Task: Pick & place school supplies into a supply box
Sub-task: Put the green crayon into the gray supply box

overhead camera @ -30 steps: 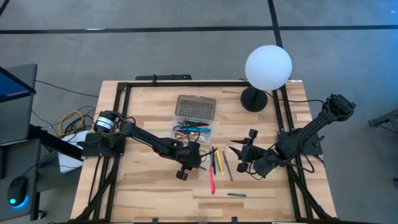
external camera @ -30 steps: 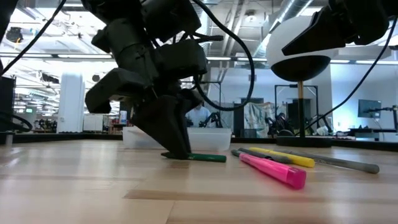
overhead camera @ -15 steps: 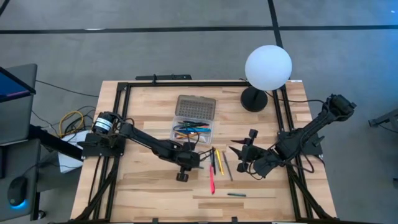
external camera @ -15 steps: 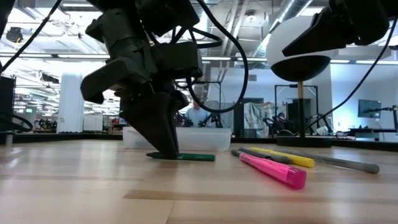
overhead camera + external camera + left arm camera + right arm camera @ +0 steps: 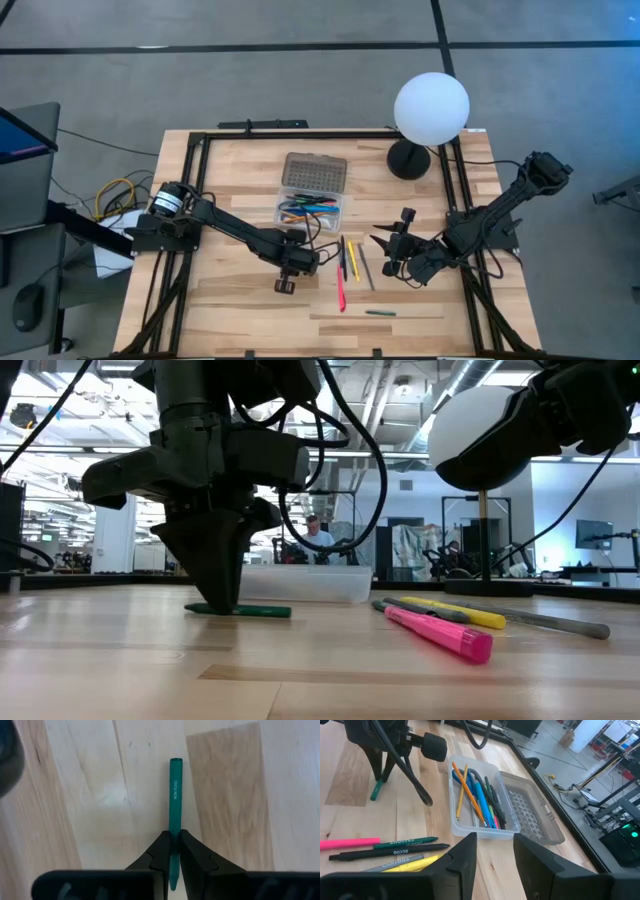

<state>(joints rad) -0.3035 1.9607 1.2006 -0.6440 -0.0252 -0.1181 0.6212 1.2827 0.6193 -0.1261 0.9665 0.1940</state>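
Observation:
Next, I release the green crayon with my left gripper in the supply box (image 5: pixel 309 198), among the pens and crayons nearest the box's dotted lid.
A green crayon (image 5: pixel 175 795) lies on the wooden table just left of the loose school supplies, and my left gripper (image 5: pixel 298 258) stands upright over it, shut on it. The supply box (image 5: pixel 312 207), a clear tray holding several pens, sits beyond it, with its dotted lid (image 5: pixel 315 172) folded open on the far side. A pink marker (image 5: pixel 340 290), a yellow highlighter (image 5: pixel 352 262) and dark pens lie between the two arms. My right gripper (image 5: pixel 385 247) hovers open to their right, touching nothing. My left gripper pinches the green crayon near one end (image 5: pixel 173 834) between its two fingertips. The fingers (image 5: pixel 225 575) come from above, pointing down, and lie across the crayon. The crayon lies level on the table (image 5: pixel 250 611), most of its length sticking out past the fingers.
A white globe lamp (image 5: pixel 431 108) on a dark base (image 5: pixel 408 160) stands at the far right. Another green writing tool lies alone near the front edge. Black rails (image 5: pixel 190 200) frame the table. Bare wood lies at the near left.
My left gripper has moved a little toward the table's left and near edges, tipping from a slant to straight down. The green crayon, still level on the table, has slid with it away from the other loose supplies.

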